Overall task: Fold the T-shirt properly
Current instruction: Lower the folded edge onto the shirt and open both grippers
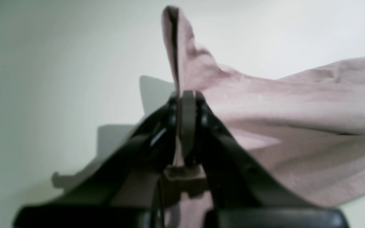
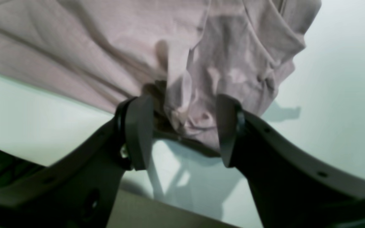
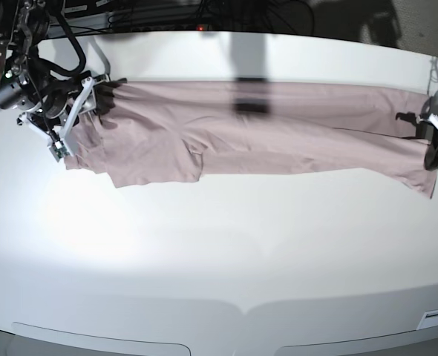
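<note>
I will release the T-shirt's raised edge with my left gripper on the flat lower layer [image 3: 420, 111] [image 1: 190, 203] just below the T-shirt's far corner.
The pink-mauve T-shirt [image 3: 263, 133] lies stretched out in a long band across the far half of the white table [image 3: 219, 259]. My left gripper [image 1: 187, 95] is shut on a thin edge of the T-shirt [image 1: 296, 110], which stands up above the fingertips; in the base view it [image 3: 432, 141] is at the shirt's right end. My right gripper [image 2: 184, 126] is at the shirt's left end [image 3: 93, 104]. Its jaws stand wide apart with a bunched fold of the T-shirt [image 2: 74, 47] between them. The label is hidden.
Dark cables [image 3: 167, 15] run along the table's far edge behind the shirt. The table's rounded front edge [image 3: 241, 308] is near the camera. The right arm's body [image 3: 15, 81] stands at the table's far left corner.
</note>
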Controlling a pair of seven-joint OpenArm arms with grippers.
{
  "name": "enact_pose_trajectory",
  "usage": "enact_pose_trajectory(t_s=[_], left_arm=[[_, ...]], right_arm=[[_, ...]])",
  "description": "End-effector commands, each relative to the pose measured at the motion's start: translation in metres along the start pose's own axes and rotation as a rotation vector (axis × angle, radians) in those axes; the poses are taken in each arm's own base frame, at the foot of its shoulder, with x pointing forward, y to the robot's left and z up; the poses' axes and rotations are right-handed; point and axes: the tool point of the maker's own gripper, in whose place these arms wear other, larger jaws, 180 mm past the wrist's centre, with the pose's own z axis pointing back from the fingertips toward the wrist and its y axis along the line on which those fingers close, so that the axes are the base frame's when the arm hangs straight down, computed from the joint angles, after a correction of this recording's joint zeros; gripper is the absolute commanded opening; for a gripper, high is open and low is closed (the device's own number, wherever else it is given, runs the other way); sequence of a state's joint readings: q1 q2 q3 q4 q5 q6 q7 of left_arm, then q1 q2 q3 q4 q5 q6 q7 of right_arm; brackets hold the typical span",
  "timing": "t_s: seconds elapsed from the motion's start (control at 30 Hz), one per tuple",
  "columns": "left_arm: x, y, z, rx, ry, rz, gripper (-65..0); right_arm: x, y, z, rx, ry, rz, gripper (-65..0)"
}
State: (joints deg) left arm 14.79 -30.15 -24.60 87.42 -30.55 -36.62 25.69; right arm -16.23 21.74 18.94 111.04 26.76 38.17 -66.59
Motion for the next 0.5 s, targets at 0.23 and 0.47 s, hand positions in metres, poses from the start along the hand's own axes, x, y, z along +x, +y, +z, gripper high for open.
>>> enact_pose_trajectory(t_s=[0.23,0.47], left_arm=[[0.024,0.005,0.004,0.002,-0.08,-0.021,-65.0],[0.024,0.005,0.004,0.002,-0.08,-0.021,-65.0]], right_arm=[[0.078,0.008,0.017,0.036,-0.426,0.01,-32.7],[0.054,0.022,-0.047,0.089,-0.281,0.04,-32.7]])
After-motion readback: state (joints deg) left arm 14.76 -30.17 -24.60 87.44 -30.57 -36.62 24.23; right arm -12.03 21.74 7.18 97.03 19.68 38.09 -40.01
